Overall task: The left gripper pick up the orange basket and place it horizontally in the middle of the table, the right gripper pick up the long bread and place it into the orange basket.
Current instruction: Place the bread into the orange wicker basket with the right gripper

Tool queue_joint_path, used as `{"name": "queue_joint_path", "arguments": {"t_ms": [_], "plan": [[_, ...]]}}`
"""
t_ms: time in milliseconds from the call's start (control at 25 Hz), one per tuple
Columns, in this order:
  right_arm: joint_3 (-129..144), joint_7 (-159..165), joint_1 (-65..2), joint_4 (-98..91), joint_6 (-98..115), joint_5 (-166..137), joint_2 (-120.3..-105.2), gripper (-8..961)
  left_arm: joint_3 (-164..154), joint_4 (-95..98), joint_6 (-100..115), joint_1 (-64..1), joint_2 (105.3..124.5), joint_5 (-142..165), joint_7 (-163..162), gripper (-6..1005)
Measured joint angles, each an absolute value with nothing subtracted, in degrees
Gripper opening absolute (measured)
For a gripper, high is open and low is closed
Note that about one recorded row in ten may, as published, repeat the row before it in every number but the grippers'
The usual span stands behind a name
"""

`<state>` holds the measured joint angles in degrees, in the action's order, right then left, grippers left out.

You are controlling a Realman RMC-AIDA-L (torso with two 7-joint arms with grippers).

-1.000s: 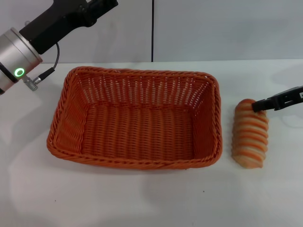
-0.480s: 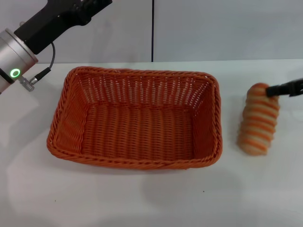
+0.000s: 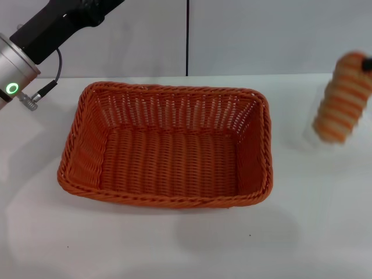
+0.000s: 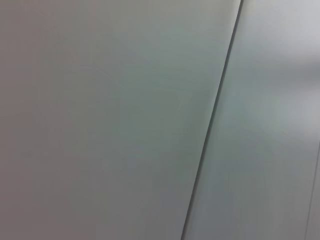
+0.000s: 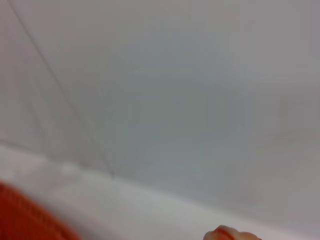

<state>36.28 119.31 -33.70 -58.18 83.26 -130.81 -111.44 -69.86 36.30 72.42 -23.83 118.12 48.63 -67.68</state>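
Next, my right hand lays the long bread, now in the air above the table, front to back near the middle of the orange basket's bottom (image 3: 188, 141).
The orange basket (image 3: 168, 148) lies lengthwise on the white table (image 3: 174, 244), open side up and with nothing in it. The long bread (image 3: 343, 99), tan with orange stripes, hangs in the air at the far right, above the table and clear of the basket. Only the tip of my right gripper (image 3: 366, 61) shows at the frame edge, shut on the loaf's top end. In the right wrist view a bit of the bread (image 5: 231, 233) and a corner of the basket (image 5: 25, 217) show. My left arm (image 3: 35, 40) is raised at the upper left; its fingers are out of frame.
A pale wall with a dark vertical seam (image 3: 187, 38) runs behind the table. The left wrist view shows only that wall. The loaf's shadow (image 3: 311, 133) falls on the tabletop right of the basket.
The right gripper has lifted the long bread off the table, up and to the right. The left arm has drawn further up and to the left. The basket has not moved.
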Motion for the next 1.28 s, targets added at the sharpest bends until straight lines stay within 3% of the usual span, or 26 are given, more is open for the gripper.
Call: {"name": "queue_joint_path", "arguments": {"t_ms": [400, 680, 800, 1280], "plan": [[36.74, 111.85, -28.36, -63.44, 83.89, -99.67, -113.02, 22, -69.87, 36.3, 72.79, -23.73, 118.12, 48.3, -67.66, 811], [44.16, 105.32, -32.5, -58.05, 90.22, -91.96, -116.37, 21, -69.8, 35.19, 72.81, -23.91, 118.33, 47.7, -66.67, 810], [46.87, 104.19, -34.17, -54.99, 90.91, -91.6, -116.99, 39, -69.79, 34.79, 72.72, -24.15, 118.33, 47.53, -66.67, 810], [51.91, 102.96, -37.94, -43.88, 87.16, -94.77, -117.12, 109, -69.78, 34.18, 72.81, -24.1, 118.36, 47.18, -66.06, 810]]}}
